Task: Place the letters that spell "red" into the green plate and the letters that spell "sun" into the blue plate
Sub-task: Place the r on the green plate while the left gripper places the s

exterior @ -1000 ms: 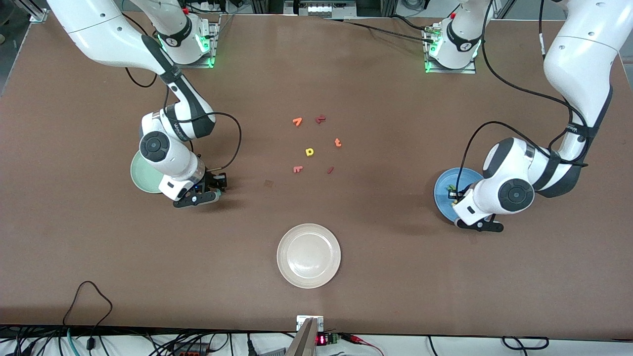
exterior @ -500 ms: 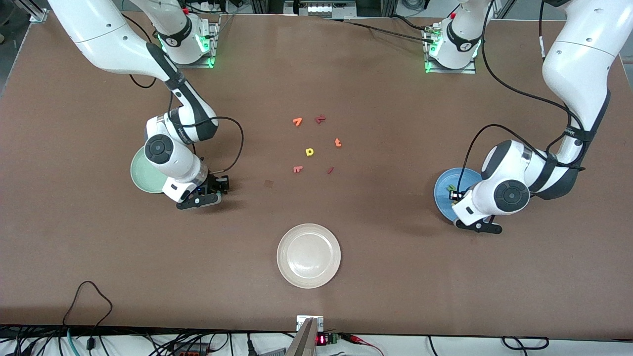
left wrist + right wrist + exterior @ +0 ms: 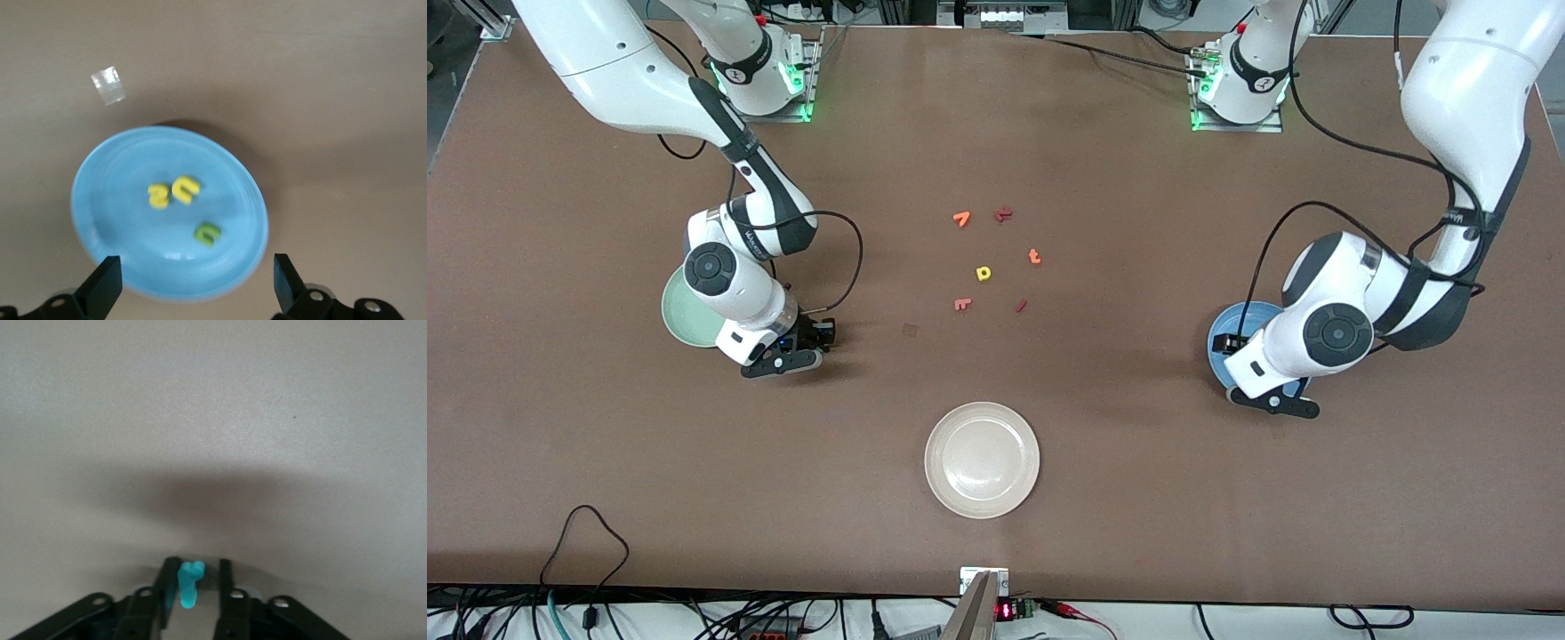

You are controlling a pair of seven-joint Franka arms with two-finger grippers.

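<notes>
My right gripper will let go of the teal "r" on the green plate, just off its middle [image 3: 727, 316] toward the cream-white plate.
The blue plate [image 3: 100, 173] holds a yellow "s" [image 3: 158, 195], a yellow "u" [image 3: 185, 189] and a green "n" [image 3: 208, 233]. My left gripper [image 3: 195, 290] hangs open above that plate's rim with nothing between its fingers; the front view shows it [image 3: 1232, 343] over the blue plate [image 3: 1258, 313]. My right gripper [image 3: 199, 565] is down at the table beside the green plate [image 3: 680, 316]. Its jaws stand narrow around the thin teal "r" [image 3: 189, 583], which touches one finger with a small gap to the other. The right arm hides most of the green plate.
A cream-white plate [image 3: 982, 460] sits nearest the front camera. Mid-table lie loose letters: a yellow one [image 3: 983, 273], an orange "v [image 3: 1034, 256]", and several orange and dark red ones [image 3: 961, 218]. A small clear scrap [image 3: 108, 85] lies near the blue plate.
My left gripper has opened over the blue plate, and its hand has shifted a little toward mid-table. The right gripper's jaws have narrowed around the teal "r".
</notes>
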